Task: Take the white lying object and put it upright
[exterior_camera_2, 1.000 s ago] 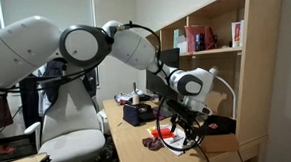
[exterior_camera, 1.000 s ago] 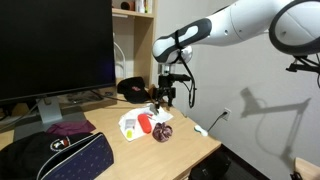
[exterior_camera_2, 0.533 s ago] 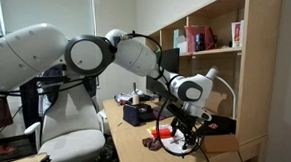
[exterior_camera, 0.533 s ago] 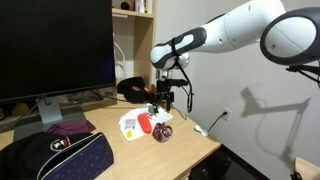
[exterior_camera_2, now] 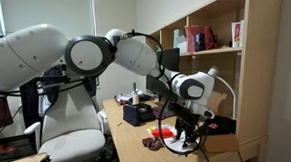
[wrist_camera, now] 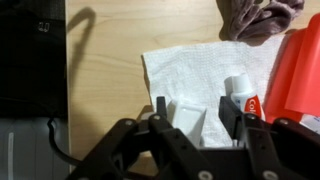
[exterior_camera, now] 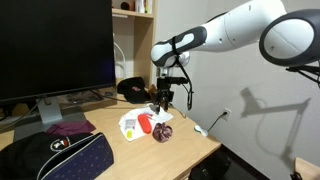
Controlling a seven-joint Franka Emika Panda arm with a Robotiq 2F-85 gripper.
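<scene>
The white object is lying close beside the white-capped tube, so next my gripper opens, takes hold of the white object again and carries it to the paper towel's clear edge (wrist_camera: 151,88).
In the wrist view the white object (wrist_camera: 188,121), a small white block, lies on a white paper towel (wrist_camera: 190,68). My gripper (wrist_camera: 193,112) is down over it, one black finger on each side. The left finger (wrist_camera: 160,108) is at the block's edge, while a gap remains between the block and the right finger. The jaws are open around it and grip nothing. In both exterior views the gripper (exterior_camera: 165,97) (exterior_camera_2: 193,130) hangs low over the desk, and I cannot make out the block beneath it.
A red case (wrist_camera: 296,75) and a white-capped tube (wrist_camera: 240,90) lie just right of the gripper. A purple cloth (wrist_camera: 262,18) sits beyond them. A black bag (exterior_camera: 55,155), a monitor (exterior_camera: 55,45) and a black cap (exterior_camera: 132,88) share the desk. The desk edge is close.
The upper arm links have shifted a little since a second ago. The gripper has come down a little toward the paper towel.
</scene>
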